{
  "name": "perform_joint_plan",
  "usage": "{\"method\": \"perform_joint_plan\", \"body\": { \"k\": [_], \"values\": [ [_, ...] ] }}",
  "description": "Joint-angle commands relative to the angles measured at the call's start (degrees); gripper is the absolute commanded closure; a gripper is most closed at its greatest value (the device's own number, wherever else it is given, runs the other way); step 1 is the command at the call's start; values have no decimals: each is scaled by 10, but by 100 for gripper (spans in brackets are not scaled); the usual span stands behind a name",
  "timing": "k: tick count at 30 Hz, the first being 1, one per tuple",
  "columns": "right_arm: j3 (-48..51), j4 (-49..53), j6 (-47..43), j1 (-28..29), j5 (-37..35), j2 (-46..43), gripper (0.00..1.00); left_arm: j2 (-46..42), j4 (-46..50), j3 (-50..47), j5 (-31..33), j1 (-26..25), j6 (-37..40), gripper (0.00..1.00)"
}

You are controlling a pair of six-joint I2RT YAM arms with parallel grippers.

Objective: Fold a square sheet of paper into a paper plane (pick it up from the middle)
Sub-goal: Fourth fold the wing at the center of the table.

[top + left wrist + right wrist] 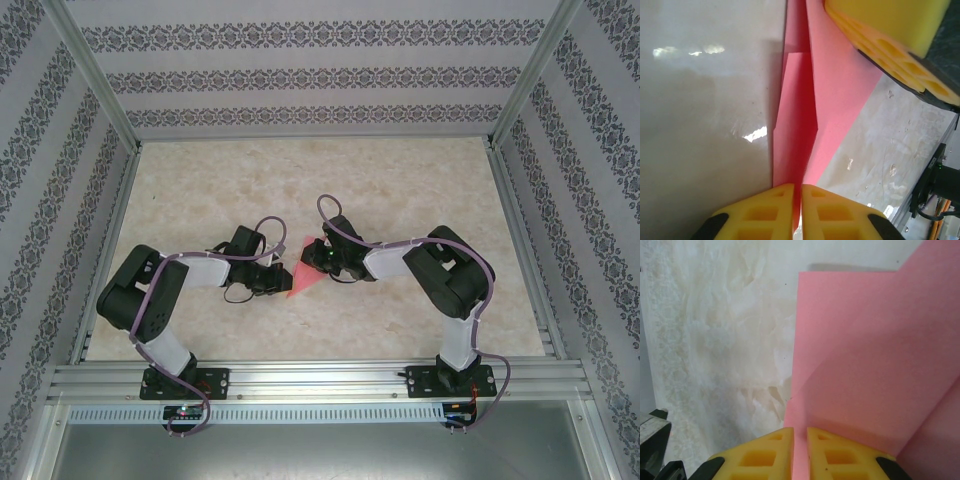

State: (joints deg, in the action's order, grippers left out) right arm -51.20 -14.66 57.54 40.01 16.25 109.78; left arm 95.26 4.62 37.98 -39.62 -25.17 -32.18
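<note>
The paper's raised fold gapes open above my left gripper's pinch. My left gripper should open and pinch the paper nearer to its pointed tip [291,294] before it flattens the fold.
The pink-red sheet of paper [299,280] lies in the middle of the table, partly folded, and tapers toward the near side. My left gripper [283,272] is at its left edge. In the left wrist view a raised fold of the paper [800,115] runs between the fingers of that gripper [797,187], which is shut on it. My right gripper [312,256] is at the paper's far end. Its yellow fingers [890,55] also show in the left wrist view. In the right wrist view this gripper [800,432] is shut on an edge of the layered paper [865,365].
The marbled beige tabletop [420,190] stretches around both arms. An aluminium rail [320,380] runs along the near edge, and patterned walls with metal posts [95,75] close in the other sides.
</note>
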Motion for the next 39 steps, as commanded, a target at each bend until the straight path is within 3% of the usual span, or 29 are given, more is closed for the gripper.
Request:
{"method": "perform_joint_plan", "body": {
  "k": [1, 15, 24, 39],
  "values": [
    [2, 31, 0, 3, -30, 24, 85, -21, 39, 1, 22, 8, 21, 84],
    [17, 27, -1, 4, -29, 28, 85, -33, 53, -14, 55, 8, 27, 95],
    [20, 31, -2, 5, -29, 32, 86, -63, 75, -16, 84, 8, 35, 83],
    [23, 32, -2, 5, -29, 32, 86, -34, 70, -12, 69, 8, 30, 88]
  ]
}}
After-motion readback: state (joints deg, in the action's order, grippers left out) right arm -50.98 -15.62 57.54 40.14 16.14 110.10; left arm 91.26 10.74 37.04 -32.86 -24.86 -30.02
